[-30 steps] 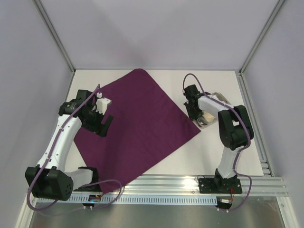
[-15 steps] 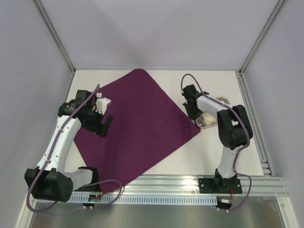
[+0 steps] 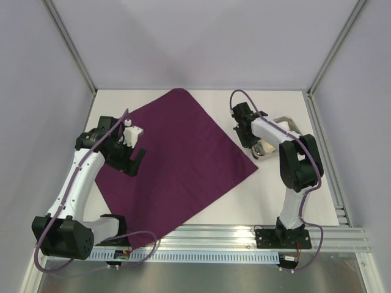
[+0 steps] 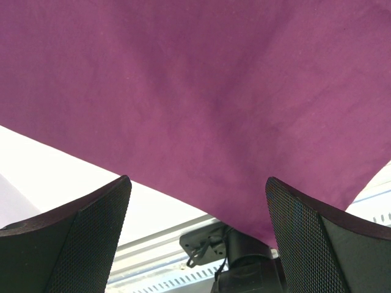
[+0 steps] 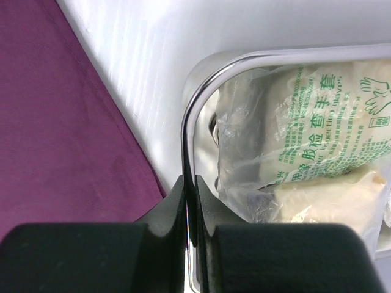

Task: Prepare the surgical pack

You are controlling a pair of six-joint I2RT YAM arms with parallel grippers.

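Observation:
I will release the small steel tray with my right gripper around the middle of the deep-purple cloth (image 3: 167, 155). The tray is now just beside the cloth's corner.
A large deep-purple cloth (image 3: 177, 152) lies flat on the white table as a diamond; it also fills the left wrist view (image 4: 201, 91). My left gripper (image 3: 132, 160) hovers open over its left part, holding nothing. My right gripper (image 3: 252, 145) is shut on the rim of the small steel tray (image 3: 282, 123) just right of the cloth's right corner. In the right wrist view the jaws pinch the tray's rim (image 5: 190, 122), and a clear packet with green print (image 5: 311, 116) lies inside over white gauze (image 5: 330, 195). Forceps are hidden.
An aluminium rail (image 3: 244, 235) runs along the near table edge, also in the left wrist view (image 4: 165, 238). Frame posts stand at the back corners. White table (image 3: 275, 195) shows right of the cloth.
My right gripper has moved up a little with the steel tray. The left arm has not moved.

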